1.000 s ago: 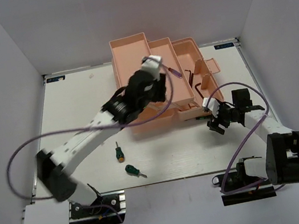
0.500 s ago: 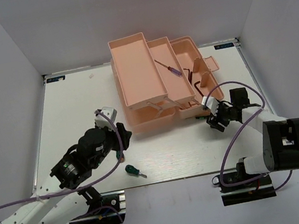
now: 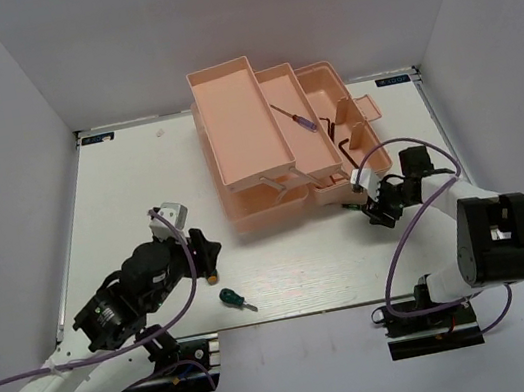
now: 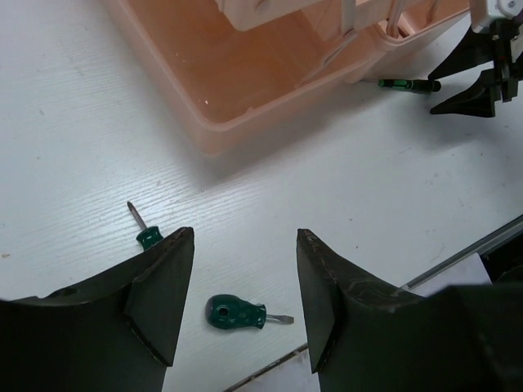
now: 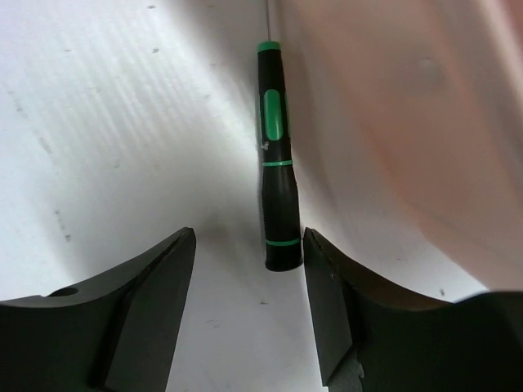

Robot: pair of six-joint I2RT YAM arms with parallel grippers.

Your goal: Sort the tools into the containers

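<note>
I should close my left gripper on the thick end (image 3: 212, 278) of the handle of the stubby green screwdriver that is farther from the front edge of the table.
The salmon-pink toolbox (image 3: 242, 139) stands open at the back centre, trays tiered out. A purple precision screwdriver (image 3: 295, 119) lies in its middle tray and dark hex keys (image 3: 345, 147) in its right compartment. My left gripper (image 3: 207, 251) is open and empty above the table in front of the box. Below it lie two stubby green screwdrivers, one by the left finger (image 4: 147, 235) and one between the fingers (image 4: 235, 313). My right gripper (image 5: 249, 237) is open, low at the box's front right. The butt of the green precision screwdriver (image 5: 276, 163) lies just ahead of its tips, close to the right finger.
The toolbox's lower tray wall (image 4: 221, 135) lies just beyond the left gripper. The box's side (image 5: 409, 122) runs close along the right of the green screwdriver. The table's front edge (image 4: 458, 253) is near the stubby screwdrivers. The right gripper (image 4: 482, 69) shows in the left wrist view.
My left arm swung back from over the toolbox down to the near left, above the stubby screwdrivers. My right gripper edged closer to the box's front.
</note>
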